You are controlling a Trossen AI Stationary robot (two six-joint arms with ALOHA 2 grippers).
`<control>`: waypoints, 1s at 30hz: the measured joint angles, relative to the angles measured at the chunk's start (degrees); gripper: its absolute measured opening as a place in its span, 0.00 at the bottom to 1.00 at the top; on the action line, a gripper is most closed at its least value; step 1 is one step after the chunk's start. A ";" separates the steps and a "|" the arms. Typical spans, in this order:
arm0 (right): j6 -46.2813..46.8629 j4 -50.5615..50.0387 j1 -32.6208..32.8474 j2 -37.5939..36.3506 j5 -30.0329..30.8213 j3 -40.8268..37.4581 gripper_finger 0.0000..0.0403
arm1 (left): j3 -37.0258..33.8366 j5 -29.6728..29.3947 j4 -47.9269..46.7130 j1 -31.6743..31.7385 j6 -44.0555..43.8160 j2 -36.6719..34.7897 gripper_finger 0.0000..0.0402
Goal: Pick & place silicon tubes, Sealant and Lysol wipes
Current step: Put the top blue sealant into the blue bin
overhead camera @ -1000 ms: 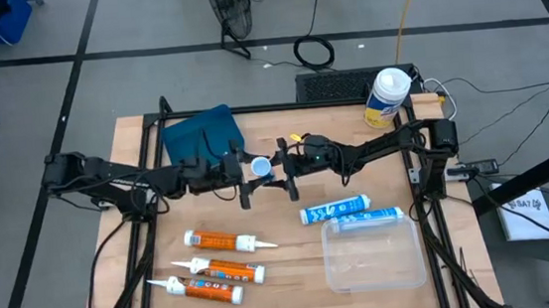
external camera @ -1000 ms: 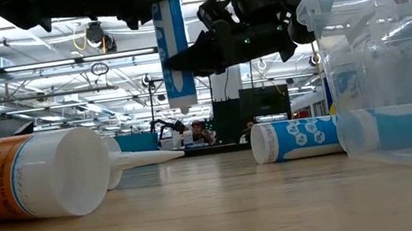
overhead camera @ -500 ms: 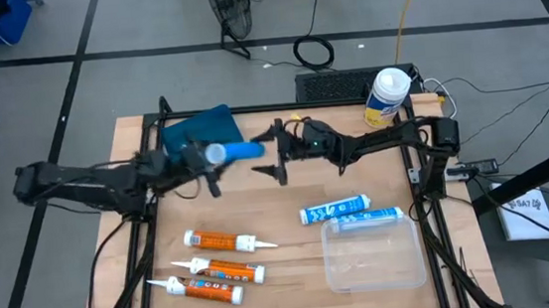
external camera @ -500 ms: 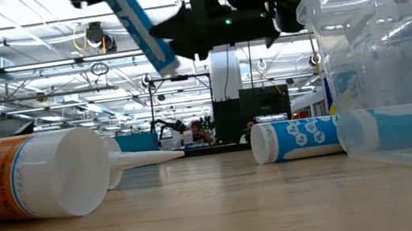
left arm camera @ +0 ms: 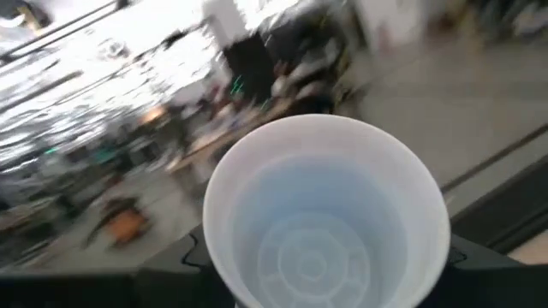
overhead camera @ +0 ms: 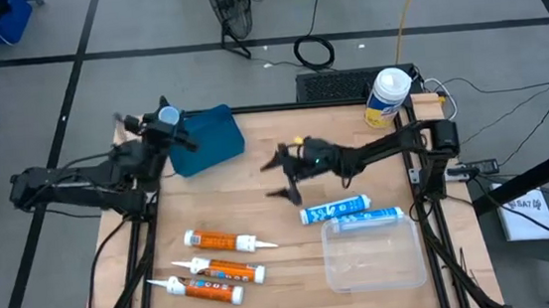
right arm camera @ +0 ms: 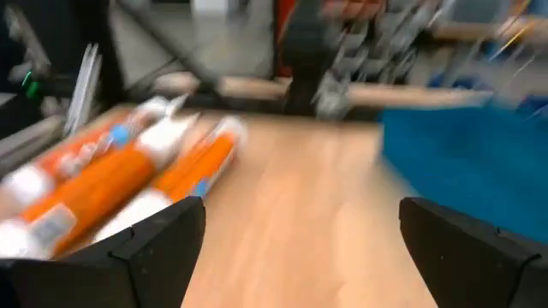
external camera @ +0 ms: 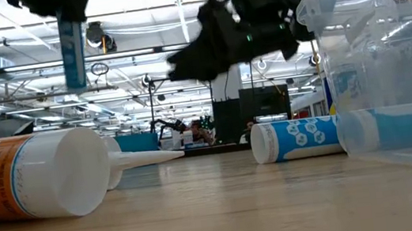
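My left gripper is to release the blue silicone tube, now held high above the table, inside the dark blue bin (overhead camera: 194, 128), toward the far side of the bin.
My left gripper (overhead camera: 160, 122) is shut on a blue silicone tube (external camera: 70, 52) high above the far left of the table, by the left corner of a dark blue bin (overhead camera: 206, 140). The high view shows the tube end-on (overhead camera: 168, 114). My right gripper (overhead camera: 285, 177) stands open over the table's middle, with nothing between its fingers. One blue tube (overhead camera: 334, 210) lies on the wood beside a clear container (overhead camera: 376, 265), and another (overhead camera: 368, 218) lies just behind it, partly under its rim. Three orange sealant tubes (overhead camera: 220, 268) lie near the front left. The Lysol wipes (overhead camera: 386, 97) stand upright at the far right. My left gripper holds the blue tube near its upper, wide open end (left arm camera: 325, 214). That end fills the left wrist view and hides the fingers. In the low view the tube hangs upright below the gripper (external camera: 56, 3), lifted clear of the table.
Black frame rails run along the table's left and right sides (overhead camera: 428, 200). Bare wood lies between the orange tubes and the container (overhead camera: 294, 262). A black keyboard-like box (overhead camera: 333, 86) sits at the far edge.
My left gripper has carried the blue tube from the table's middle toward the far left corner, rising and turning; the tube swung aslant and now hangs upright again. My right gripper has opened, parted from the tube and stayed near the middle.
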 joint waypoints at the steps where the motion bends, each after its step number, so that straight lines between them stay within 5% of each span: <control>1: 0.51 0.72 -0.17 -0.68 0.25 0.39 0.90 | -0.08 -0.20 -0.56 0.21 -0.60 0.31 0.54; 6: -1.70 -13.00 -0.62 -1.94 -1.02 5.44 0.90 | 4.51 6.55 -14.00 2.13 -13.54 1.18 0.54; 10: -10.26 -26.19 -0.73 -6.61 -1.26 12.54 0.90 | 10.52 31.86 -29.68 6.27 -27.02 1.90 0.54; 12: -14.09 -33.13 -0.69 -9.39 0.00 14.25 0.90 | 12.15 37.79 -35.65 9.26 -29.70 2.03 0.54; 19: -18.27 -39.03 -0.89 -22.11 12.62 13.79 0.90 | 15.91 42.82 -53.42 21.48 -35.98 4.76 0.54; 24: -15.61 -36.24 -0.78 -25.53 12.61 6.65 0.90 | 15.94 50.07 -54.25 29.71 -30.22 10.03 0.54; 30: -14.44 -25.84 -0.82 -26.02 21.82 -1.39 0.90 | 16.49 53.85 -50.99 33.52 -19.74 21.45 0.54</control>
